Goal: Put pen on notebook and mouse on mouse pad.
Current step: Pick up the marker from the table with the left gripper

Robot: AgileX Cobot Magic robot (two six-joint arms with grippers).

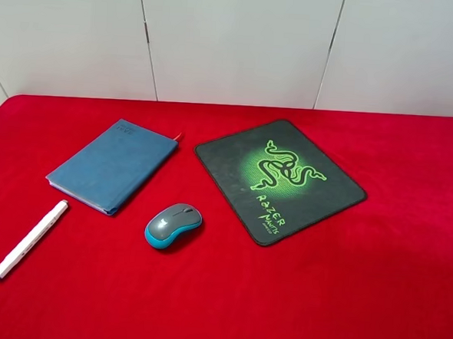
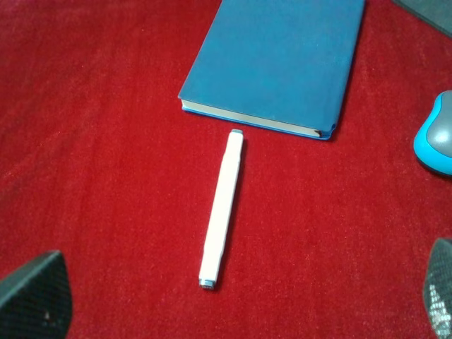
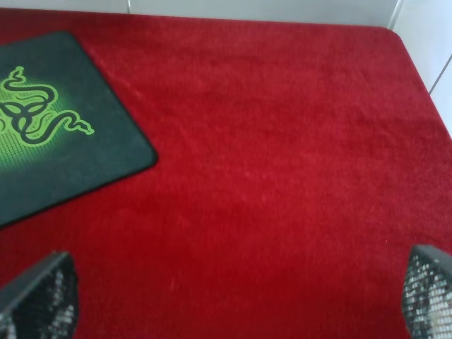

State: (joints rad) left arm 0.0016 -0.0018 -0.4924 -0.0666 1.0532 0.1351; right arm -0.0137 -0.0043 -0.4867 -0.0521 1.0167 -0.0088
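Next, my left gripper should go to the middle of the white pen (image 1: 26, 244) (image 2: 219, 219) and close there, leaving both of the pen's ends free.
The white pen (image 1: 30, 240) lies on the red cloth at the front left, just in front of the slate-blue notebook (image 1: 111, 165). Between the notebook and the black mouse pad (image 1: 280, 180) with its green logo sits the grey and teal mouse (image 1: 173, 225). No arm shows in the exterior high view. The left wrist view holds the pen (image 2: 222, 208), the notebook (image 2: 275, 63) and part of the mouse (image 2: 438, 134); my left gripper (image 2: 236, 293) is open above the cloth, short of the pen. My right gripper (image 3: 233, 296) is open over bare cloth, beside the mouse pad (image 3: 56, 134).
A red cloth (image 1: 388, 287) covers the whole table. A white panelled wall (image 1: 234, 39) stands behind it. The table's far right corner (image 3: 395, 35) shows in the right wrist view.
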